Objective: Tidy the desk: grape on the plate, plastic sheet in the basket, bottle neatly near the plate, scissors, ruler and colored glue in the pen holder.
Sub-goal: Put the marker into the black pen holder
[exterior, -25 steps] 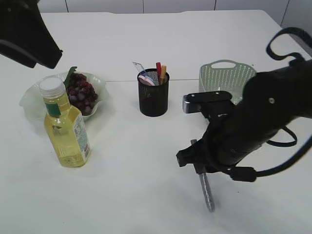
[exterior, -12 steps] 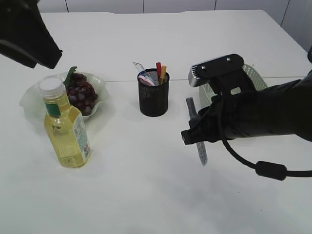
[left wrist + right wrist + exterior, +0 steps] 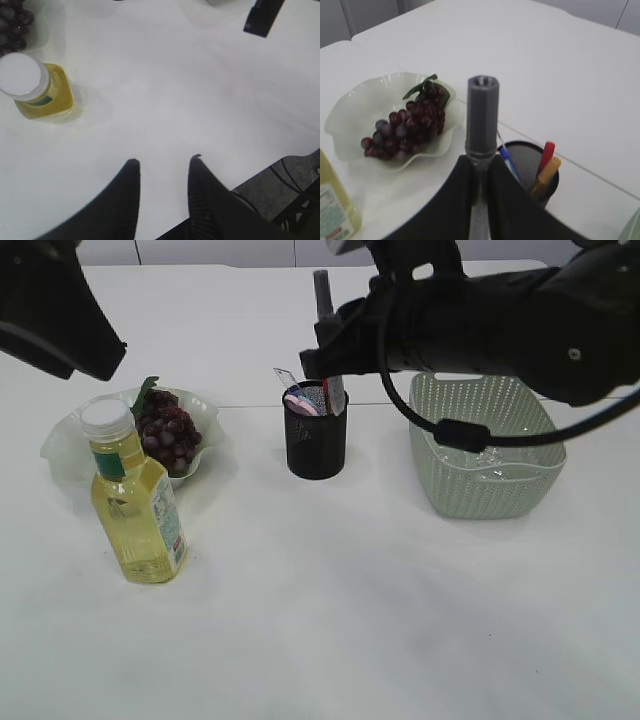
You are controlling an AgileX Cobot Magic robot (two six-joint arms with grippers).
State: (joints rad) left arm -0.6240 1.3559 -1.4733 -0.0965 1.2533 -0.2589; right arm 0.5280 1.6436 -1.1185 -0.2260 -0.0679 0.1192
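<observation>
The robot's right gripper needs to release the grey glue pen in the holder (image 3: 315, 394) (image 3: 525, 161) between the scissors and the red glue pen.
My right gripper (image 3: 331, 340) (image 3: 480, 162) is shut on a grey colored glue pen (image 3: 324, 300) (image 3: 481, 120). The pen stands nearly upright, its lower end at the mouth of the black mesh pen holder (image 3: 316, 445) (image 3: 526, 159). The holder contains pink-handled scissors (image 3: 300, 403), a clear ruler (image 3: 283, 377) and red and orange glue pens (image 3: 546, 160). Grapes (image 3: 168, 430) (image 3: 410, 125) lie on the wavy plate (image 3: 70, 440) (image 3: 355, 115). The yellow bottle (image 3: 135, 505) (image 3: 37, 87) stands upright in front of the plate. High above the table, my left gripper (image 3: 162, 161) is open and empty. I cannot make out the plastic sheet.
A pale green basket (image 3: 485, 440) sits right of the pen holder, partly under my right arm. My left arm (image 3: 55, 310) hangs dark over the far left corner. The table's front edge shows in the left wrist view.
My right gripper has carried the grey glue pen up from the front right of the table and leftward to above the pen holder, uncovering the basket. The left arm has stayed still.
</observation>
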